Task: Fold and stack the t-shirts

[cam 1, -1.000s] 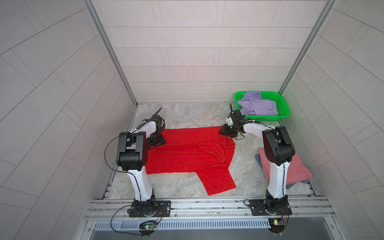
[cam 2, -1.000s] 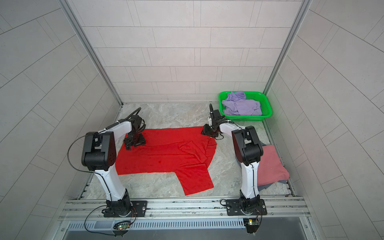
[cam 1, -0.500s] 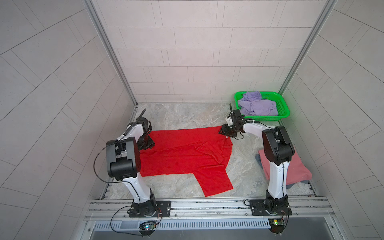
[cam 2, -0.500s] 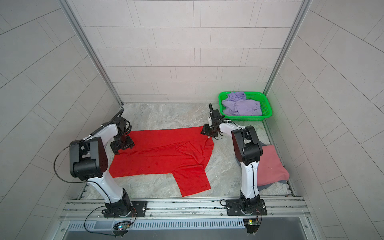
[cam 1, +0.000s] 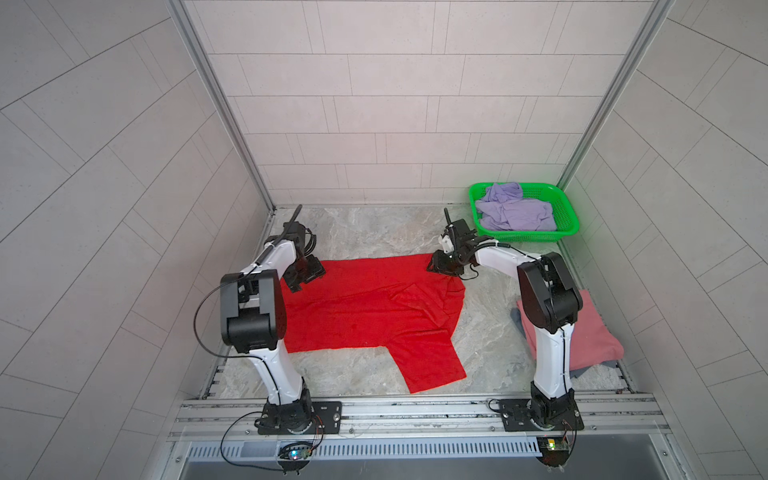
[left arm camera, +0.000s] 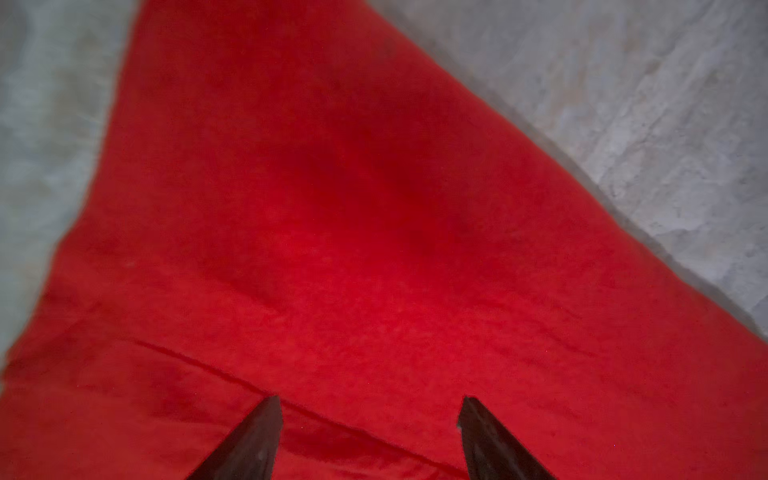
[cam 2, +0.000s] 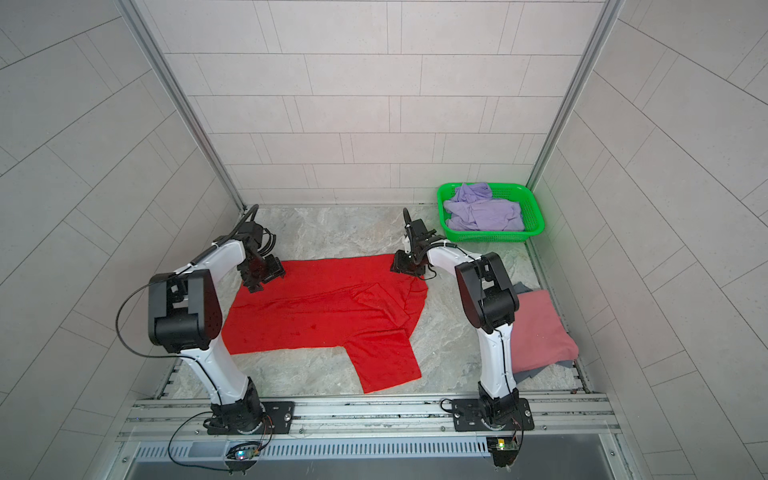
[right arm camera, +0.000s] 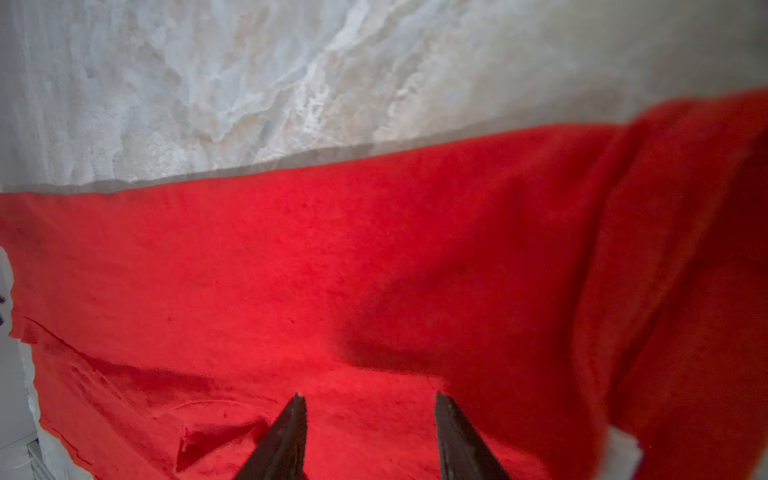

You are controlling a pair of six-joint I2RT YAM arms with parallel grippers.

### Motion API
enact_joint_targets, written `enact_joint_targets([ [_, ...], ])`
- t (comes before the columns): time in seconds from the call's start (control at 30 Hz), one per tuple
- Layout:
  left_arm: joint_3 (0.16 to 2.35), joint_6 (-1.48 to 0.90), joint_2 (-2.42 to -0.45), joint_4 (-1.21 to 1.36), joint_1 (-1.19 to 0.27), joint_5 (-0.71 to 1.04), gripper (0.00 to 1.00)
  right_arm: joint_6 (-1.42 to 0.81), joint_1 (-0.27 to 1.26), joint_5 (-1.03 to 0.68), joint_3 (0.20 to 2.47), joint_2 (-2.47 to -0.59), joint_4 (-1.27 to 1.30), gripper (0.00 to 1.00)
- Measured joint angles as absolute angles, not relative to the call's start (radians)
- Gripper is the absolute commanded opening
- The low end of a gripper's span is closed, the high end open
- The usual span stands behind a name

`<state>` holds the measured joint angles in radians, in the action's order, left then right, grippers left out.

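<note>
Next, my left gripper goes to the near corner of the red t-shirt's hem (cam 1: 291, 349), at the end away from the sleeve, and closes there.
A bright red t-shirt (cam 1: 365, 307) (cam 2: 316, 307) lies spread on the marble table, creased near its right side, with one sleeve pointing to the front. My left gripper (cam 1: 305, 278) (cam 2: 264, 276) stands open over the shirt's far left corner; the left wrist view shows its tips (left arm camera: 370, 401) apart above red cloth (left arm camera: 332, 228). My right gripper (cam 1: 442, 266) (cam 2: 405, 266) is open over the far right corner, tips (right arm camera: 370, 397) apart on red cloth (right arm camera: 291, 270). A folded dusty pink t-shirt (cam 1: 590, 332) lies on a grey-blue one (cam 1: 517, 318) at the right.
In both top views a green mesh basket (cam 1: 565, 208) (cam 2: 534, 212) at the back right holds a crumpled lavender t-shirt (cam 1: 513, 208) (cam 2: 482, 212). Tiled walls close in the table on three sides. A metal rail (cam 1: 415, 409) with the arm bases runs along the front.
My left arm swung left, dragging the red shirt's left edge with it, then came back right over the corner. The shirt now lies flatter and further left. The right gripper moved a little left.
</note>
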<state>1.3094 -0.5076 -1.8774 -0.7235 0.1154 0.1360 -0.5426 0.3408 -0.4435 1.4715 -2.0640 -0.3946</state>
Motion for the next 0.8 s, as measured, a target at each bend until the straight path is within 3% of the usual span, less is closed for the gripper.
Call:
enact_joint_targets([
  [0.33,1.558,-0.570,-2.111,-0.697,0.116,0.202,0.74,-0.558,0.309,-0.419,1.776,-2.294,-0.392,0.50],
  [0.6,1.864,-0.644,-2.306,-0.660,0.116,0.276,0.73,-0.594,0.246,-0.445,2.195,-2.566,-0.382,0.50],
  [0.8,1.915,-0.673,-2.336,-0.632,0.118,0.326,0.73,-0.605,0.195,-0.487,2.353,-2.659,-0.389,0.51],
])
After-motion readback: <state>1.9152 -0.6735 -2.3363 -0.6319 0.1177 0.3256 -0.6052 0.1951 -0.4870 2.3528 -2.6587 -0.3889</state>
